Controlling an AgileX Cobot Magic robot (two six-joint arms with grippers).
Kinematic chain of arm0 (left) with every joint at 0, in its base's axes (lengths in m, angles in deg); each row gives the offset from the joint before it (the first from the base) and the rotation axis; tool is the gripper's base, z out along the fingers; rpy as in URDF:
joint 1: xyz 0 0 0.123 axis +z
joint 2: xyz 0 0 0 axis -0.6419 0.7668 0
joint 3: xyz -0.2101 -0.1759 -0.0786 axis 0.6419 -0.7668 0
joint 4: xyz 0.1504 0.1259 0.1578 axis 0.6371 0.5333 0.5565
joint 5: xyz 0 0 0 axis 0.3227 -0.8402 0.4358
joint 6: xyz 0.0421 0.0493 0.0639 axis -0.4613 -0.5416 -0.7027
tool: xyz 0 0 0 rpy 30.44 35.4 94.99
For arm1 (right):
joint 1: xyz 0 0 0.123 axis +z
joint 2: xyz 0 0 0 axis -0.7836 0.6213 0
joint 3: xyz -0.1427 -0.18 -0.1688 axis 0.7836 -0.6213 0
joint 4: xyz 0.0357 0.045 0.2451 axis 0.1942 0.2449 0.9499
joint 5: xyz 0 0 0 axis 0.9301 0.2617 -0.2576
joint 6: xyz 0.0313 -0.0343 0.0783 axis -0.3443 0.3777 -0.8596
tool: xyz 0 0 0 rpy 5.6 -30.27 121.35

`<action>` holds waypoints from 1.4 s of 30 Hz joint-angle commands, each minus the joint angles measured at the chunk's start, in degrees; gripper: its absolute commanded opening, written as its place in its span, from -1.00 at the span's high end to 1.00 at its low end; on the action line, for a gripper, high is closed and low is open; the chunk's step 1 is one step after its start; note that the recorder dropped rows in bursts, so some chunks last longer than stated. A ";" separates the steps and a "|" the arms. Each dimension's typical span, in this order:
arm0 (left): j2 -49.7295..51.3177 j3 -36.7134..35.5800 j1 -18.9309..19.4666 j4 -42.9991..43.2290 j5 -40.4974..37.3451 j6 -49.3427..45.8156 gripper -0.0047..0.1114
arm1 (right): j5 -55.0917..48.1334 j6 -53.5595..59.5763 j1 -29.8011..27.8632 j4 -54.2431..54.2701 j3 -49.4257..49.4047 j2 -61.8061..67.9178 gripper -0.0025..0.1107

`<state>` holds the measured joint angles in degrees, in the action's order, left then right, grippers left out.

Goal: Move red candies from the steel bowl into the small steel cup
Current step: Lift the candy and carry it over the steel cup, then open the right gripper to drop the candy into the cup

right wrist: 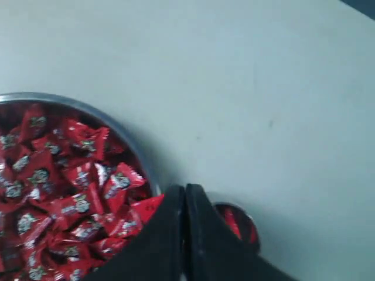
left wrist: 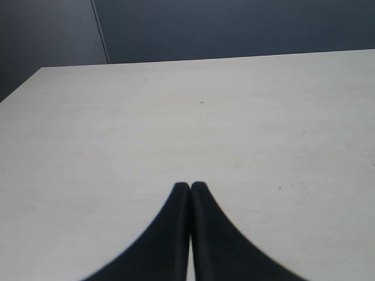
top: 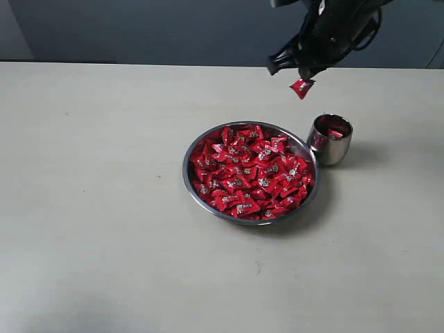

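Observation:
My right gripper is to let go of its red candy above the other candy inside the small steel cup [top: 333, 130] [right wrist: 237, 224].
The steel bowl [top: 187, 173] sits mid-table, heaped with red candies [top: 250, 173]. Just to its right stands the small steel cup [top: 330, 142], with a red candy [top: 336, 132] showing inside. My right gripper [top: 303, 75] hovers above and a little left of the cup, shut on one red candy [top: 302, 87] that dangles below its tips. In the right wrist view the gripper [right wrist: 185, 190] is shut, a corner of the held candy [right wrist: 149, 206] pokes out beside it, and the bowl's rim [right wrist: 88, 107] and the cup [right wrist: 237, 222] lie beneath. My left gripper [left wrist: 190, 186] is shut on nothing over bare table.
The pale table [top: 90, 208] stretches wide to the left and in front of the bowl. A dark wall [top: 152, 28] rises behind the table's far edge. The left arm does not show in the exterior view.

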<state>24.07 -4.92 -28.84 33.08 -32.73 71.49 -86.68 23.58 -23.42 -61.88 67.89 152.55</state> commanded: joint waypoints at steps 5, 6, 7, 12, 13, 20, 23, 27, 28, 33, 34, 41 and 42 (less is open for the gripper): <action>-0.27 -0.11 -0.38 0.11 0.45 0.08 0.91 | -0.40 1.04 -8.36 6.37 -0.07 -0.84 0.97; -0.27 -0.11 -0.38 0.11 0.45 0.08 0.91 | -0.17 1.65 -8.72 7.08 -0.07 -0.84 0.97; -0.27 -0.11 -0.38 0.11 0.45 0.08 0.91 | -0.08 1.77 -8.68 7.21 -0.07 -0.72 0.97; -0.27 -0.11 -0.38 0.11 0.45 0.08 0.91 | -0.20 1.77 -8.68 7.29 -0.07 0.80 0.97; -0.27 -0.11 -0.38 0.11 0.45 0.08 0.91 | -0.20 1.77 -8.68 7.29 -0.07 1.32 0.97; -0.27 -0.11 -0.38 0.11 0.45 0.08 0.91 | -1.55 1.77 -8.68 7.29 -0.60 5.06 0.97; -0.27 -0.11 -0.38 0.11 0.45 0.08 0.91 | -1.75 1.77 -8.68 6.37 -0.60 5.44 0.97; -0.27 -0.11 -0.38 0.11 0.45 0.08 0.91 | -2.58 0.06 -8.76 4.78 -0.60 5.44 0.97; -0.27 -0.11 -0.38 0.11 0.45 0.08 0.91 | -2.75 0.06 -8.76 4.56 -0.60 5.44 0.97; -0.27 -0.11 -0.38 0.11 0.45 0.08 0.91 | -3.35 0.06 -8.76 4.56 -0.60 5.44 0.64; -0.27 -0.11 -0.38 0.11 0.45 0.08 0.91 | -3.35 0.06 -8.76 4.56 -0.60 5.44 0.53; -0.27 -0.11 -0.38 0.11 0.45 0.08 0.91 | -4.44 -0.03 -8.76 7.51 -0.60 4.34 0.31; -0.27 -0.11 -0.38 0.11 0.45 0.08 0.91 | -4.53 0.22 -8.76 8.52 -0.60 3.77 0.31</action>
<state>24.07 -4.92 -28.84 33.08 -32.73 71.49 -90.73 23.55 -31.80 -55.51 67.37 158.00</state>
